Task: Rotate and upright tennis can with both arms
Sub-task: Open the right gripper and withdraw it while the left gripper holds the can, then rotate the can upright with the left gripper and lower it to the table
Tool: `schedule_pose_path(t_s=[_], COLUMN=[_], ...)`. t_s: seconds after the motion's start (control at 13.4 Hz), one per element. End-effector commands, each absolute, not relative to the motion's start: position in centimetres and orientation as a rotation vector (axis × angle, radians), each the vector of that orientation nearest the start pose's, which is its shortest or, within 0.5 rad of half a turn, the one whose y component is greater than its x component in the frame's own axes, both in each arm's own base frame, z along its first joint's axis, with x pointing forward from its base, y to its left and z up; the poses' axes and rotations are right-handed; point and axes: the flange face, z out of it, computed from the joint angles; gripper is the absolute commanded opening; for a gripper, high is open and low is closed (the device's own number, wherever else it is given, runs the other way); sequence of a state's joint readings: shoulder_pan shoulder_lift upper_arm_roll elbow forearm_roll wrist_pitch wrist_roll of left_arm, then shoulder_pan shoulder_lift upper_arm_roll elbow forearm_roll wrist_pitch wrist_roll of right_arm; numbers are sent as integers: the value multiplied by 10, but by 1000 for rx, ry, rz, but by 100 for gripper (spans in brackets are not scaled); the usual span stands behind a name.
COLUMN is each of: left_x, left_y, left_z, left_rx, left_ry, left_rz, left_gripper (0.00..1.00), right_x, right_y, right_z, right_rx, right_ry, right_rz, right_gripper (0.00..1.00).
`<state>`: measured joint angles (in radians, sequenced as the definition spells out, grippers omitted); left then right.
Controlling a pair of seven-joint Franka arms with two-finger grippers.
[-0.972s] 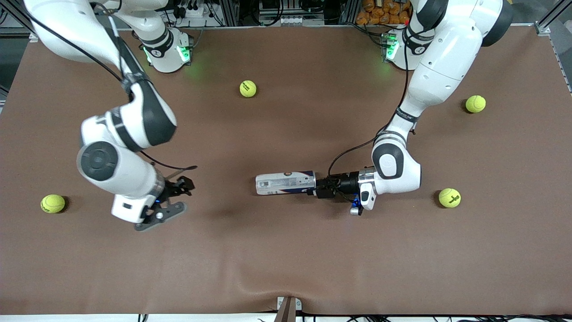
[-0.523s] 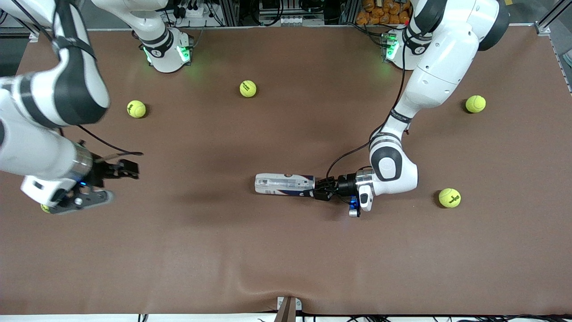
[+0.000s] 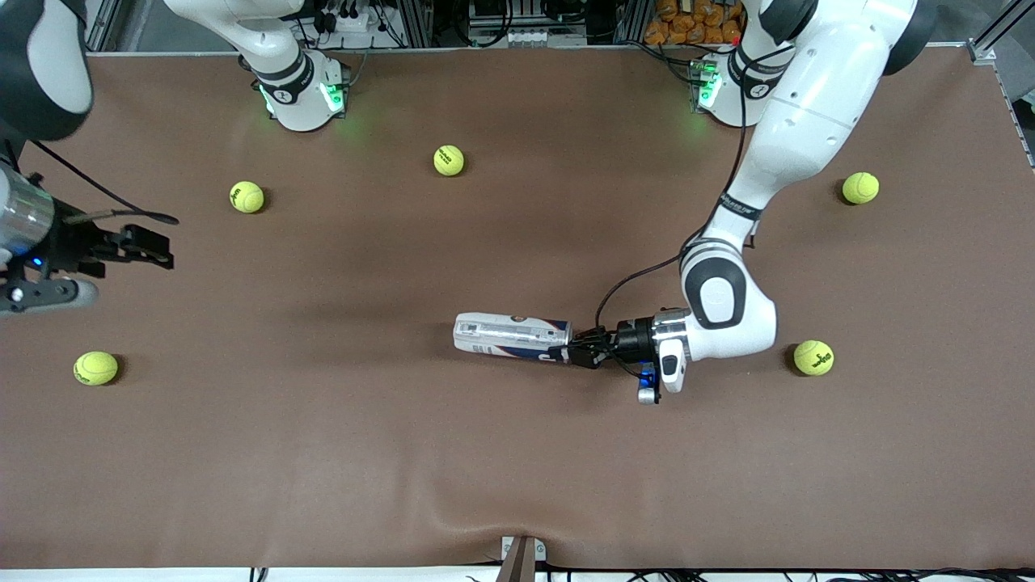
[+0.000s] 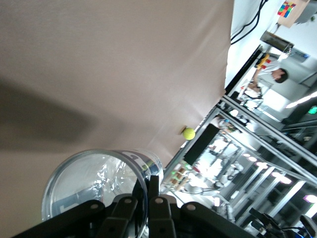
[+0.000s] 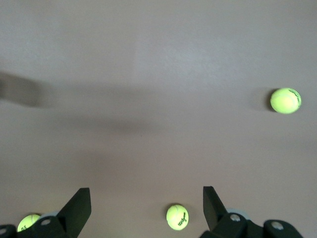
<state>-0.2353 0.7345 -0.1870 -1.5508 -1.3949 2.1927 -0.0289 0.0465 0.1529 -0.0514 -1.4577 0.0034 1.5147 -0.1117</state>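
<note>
The tennis can will be set upright on the bare middle of the brown table (image 3: 497,307), where my left gripper should then let go of it.
The tennis can (image 3: 509,336) is held on its side in the air above the middle of the brown table, its label white and dark blue. My left gripper (image 3: 568,350) is shut on the rim of its open end, the end toward the left arm. In the left wrist view the fingers (image 4: 154,196) pinch the clear can's (image 4: 91,186) wall, one inside and one outside. My right gripper (image 3: 155,246) is open and empty, up in the air over the right arm's end of the table. In the right wrist view the right gripper (image 5: 146,201) is spread wide above three tennis balls on the table.
Several tennis balls lie scattered: one (image 3: 449,160) between the bases, one (image 3: 247,196) and one (image 3: 95,368) toward the right arm's end, one (image 3: 860,187) and one (image 3: 813,357) toward the left arm's end. A metal bracket (image 3: 521,554) sits at the table's near edge.
My right arm has swung away from the can toward its own end of the table, uncovering a ball. The left gripper has kept hold of the can's rim, and the can has turned slightly.
</note>
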Motion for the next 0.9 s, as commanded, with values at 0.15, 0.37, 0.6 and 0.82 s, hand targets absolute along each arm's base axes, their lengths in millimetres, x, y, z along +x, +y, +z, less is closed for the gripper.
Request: schedule_pose_path(t_s=[0.15,0.37,0.6,0.82], left_x=[646,636,619,573], left_y=[-281,-258,-275,-383], left_z=[351,414,443,470], left_rx=[2052,2279,2480,2743], left_ry=[534,444,354,145], left_rz=[-414,-381,-313,-178], left_gripper=[0,0,0,0], right_x=[547,522,510,508], right_y=[-44,-58,-56,-51], right_z=[627,653,664,669], right_rx=[-3067,-3065,-3068,-3061], right_ry=[-44,5,116,171], right_rz=[161,155,186,190], right_gripper=[100,100,100,100])
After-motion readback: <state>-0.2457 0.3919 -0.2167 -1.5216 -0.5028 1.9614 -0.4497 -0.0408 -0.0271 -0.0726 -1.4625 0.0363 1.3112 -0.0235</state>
